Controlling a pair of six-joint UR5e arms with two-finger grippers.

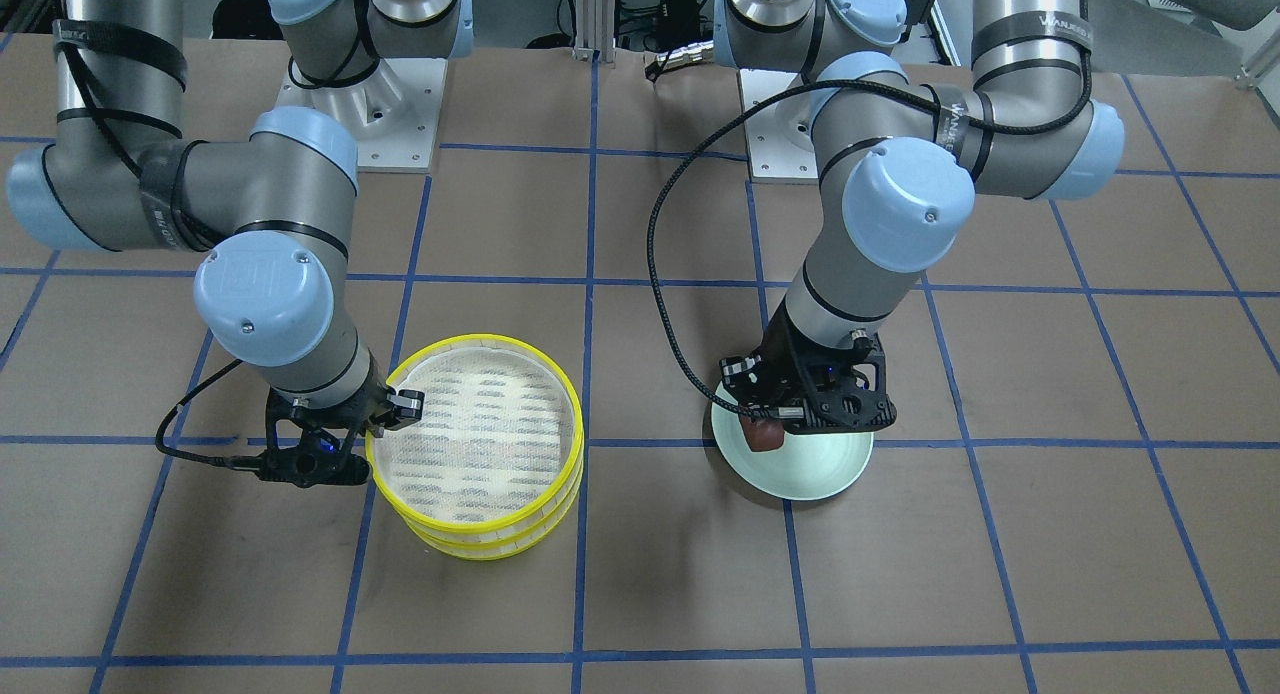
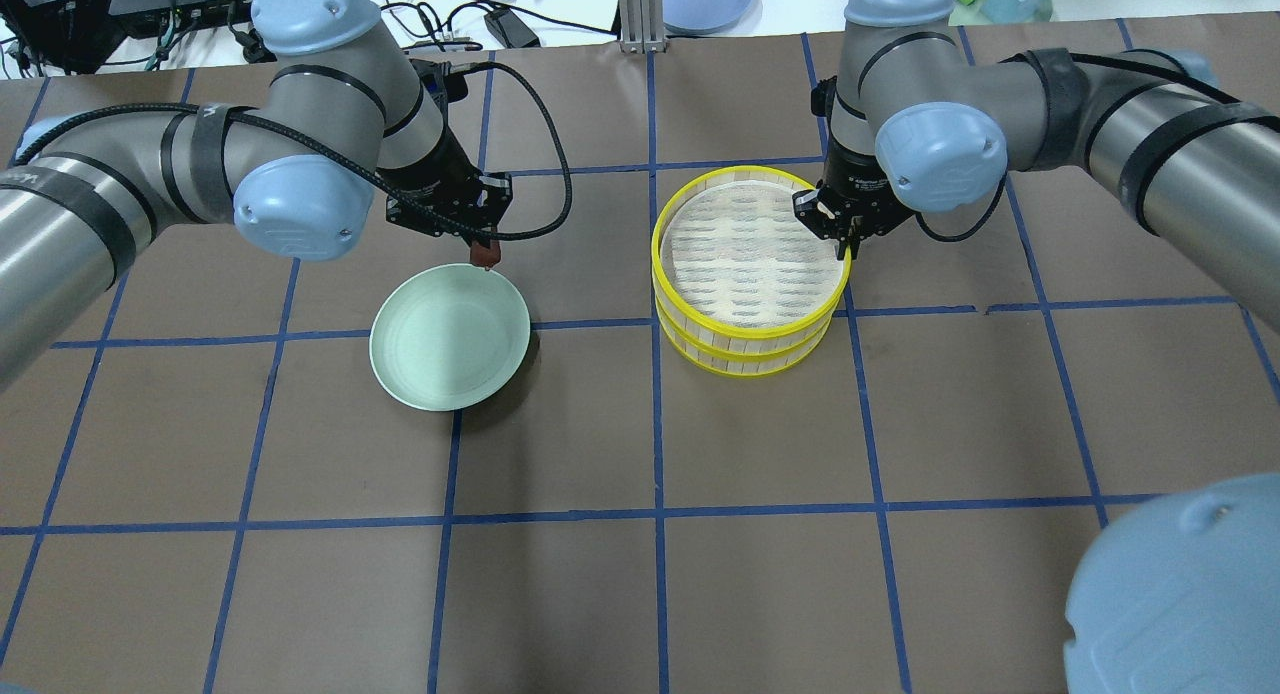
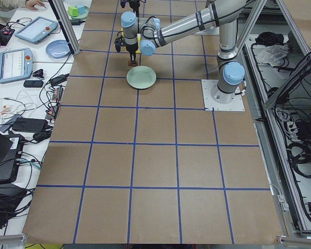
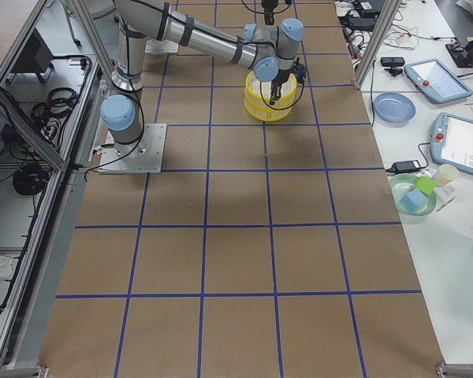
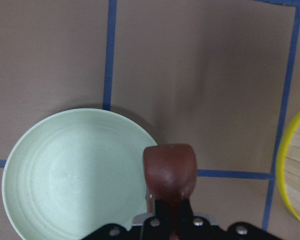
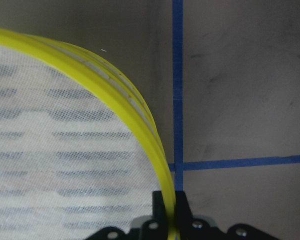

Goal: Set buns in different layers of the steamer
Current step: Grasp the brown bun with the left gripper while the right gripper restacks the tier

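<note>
Next, I release the dark reddish-brown bun with my left gripper on the top tray's bare mesh [image 1: 506, 418], slightly toward the pale green plate.
My left gripper [image 2: 487, 257] is shut on the dark reddish-brown bun [image 5: 170, 170] and holds it above the far right rim of the pale green plate [image 2: 440, 344]. The bun also shows in the front view [image 1: 765, 434]. The two steamer layers stand stacked, the top tray [image 2: 745, 254] over the lower tray [image 2: 745, 359]. My right gripper [image 2: 840, 236] is shut on the top tray's yellow rim [image 6: 135, 110] at its right side. The top tray's mesh is bare. The cream-white bun does not show clearly in any view.
The plate [image 1: 810, 474] has nothing in it. The steamer stack [image 1: 475, 429] stands about a grid square from the plate on brown paper with blue tape lines. Cables, a blue plate and tablets lie beyond the table's far edge.
</note>
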